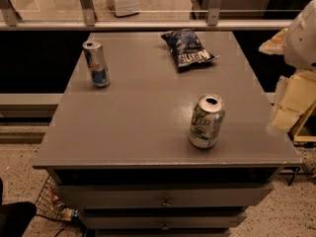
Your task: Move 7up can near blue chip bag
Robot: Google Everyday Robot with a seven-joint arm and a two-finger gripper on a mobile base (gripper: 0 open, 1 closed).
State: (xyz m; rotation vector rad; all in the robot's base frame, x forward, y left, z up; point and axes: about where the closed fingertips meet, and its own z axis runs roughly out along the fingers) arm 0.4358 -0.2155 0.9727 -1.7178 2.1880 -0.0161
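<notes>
The 7up can is upright. Next, I need to move my gripper to it and close around the middle of its body [206,121], below the can's rim.
The 7up can [206,121] stands upright on the grey table [143,112], near its front right; it is silver-white with green lettering and an open top. The blue chip bag [187,49] lies flat at the table's back, right of centre, well apart from the can. My arm comes in at the right edge of the camera view. Its cream-coloured gripper [291,105] hangs beside the table's right edge, to the right of the can and not touching it.
A taller, slim silver-and-blue can [97,63] stands upright at the back left of the table. A glass railing [148,14] runs behind the table. Drawers [163,199] sit under the top. A wire basket [54,206] is on the floor at the front left.
</notes>
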